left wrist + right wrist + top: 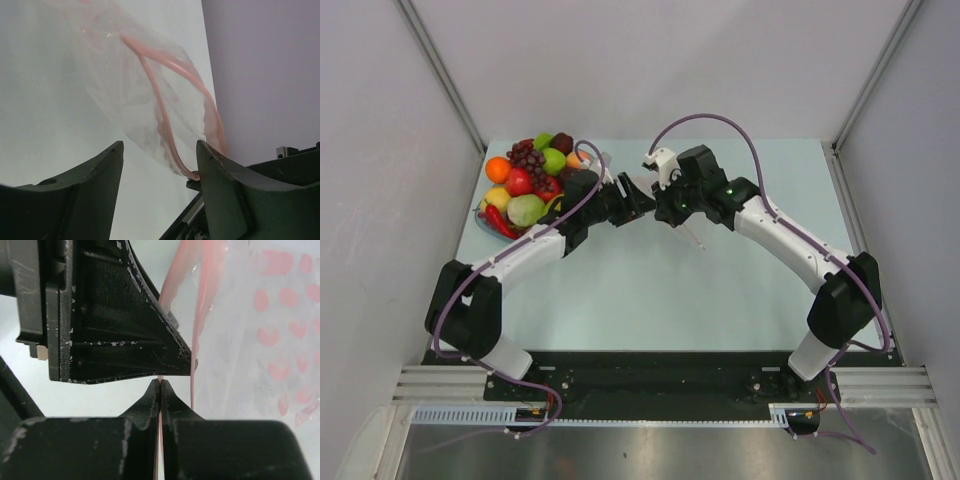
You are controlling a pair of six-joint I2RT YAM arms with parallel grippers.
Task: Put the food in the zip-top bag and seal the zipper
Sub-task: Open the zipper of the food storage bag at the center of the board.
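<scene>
The zipper strip on the bag's dotted side hangs outside my right gripper's fingers. Next, I open them and take that zipper strip (192,392) to hold the bag open.
The clear zip-top bag (125,95) with pink dots (265,340) hangs between my two grippers above the table's far middle. Its pink zipper (161,100) runs down to a corner beside my left gripper's right finger (220,175). My left gripper (160,150) is open, with the zipper's end inside the gap, close to that finger. My right gripper (160,382) is shut on the zipper strip (205,290). In the top view the two grippers meet tip to tip, left (638,200) and right (665,205). The food (525,180) is piled in a dish at the far left. The bag looks empty.
The fruit dish (485,225) stands at the table's far left corner, just left of my left arm. The left gripper's finger (115,315) fills the upper left of the right wrist view. Grey walls close in the table on three sides.
</scene>
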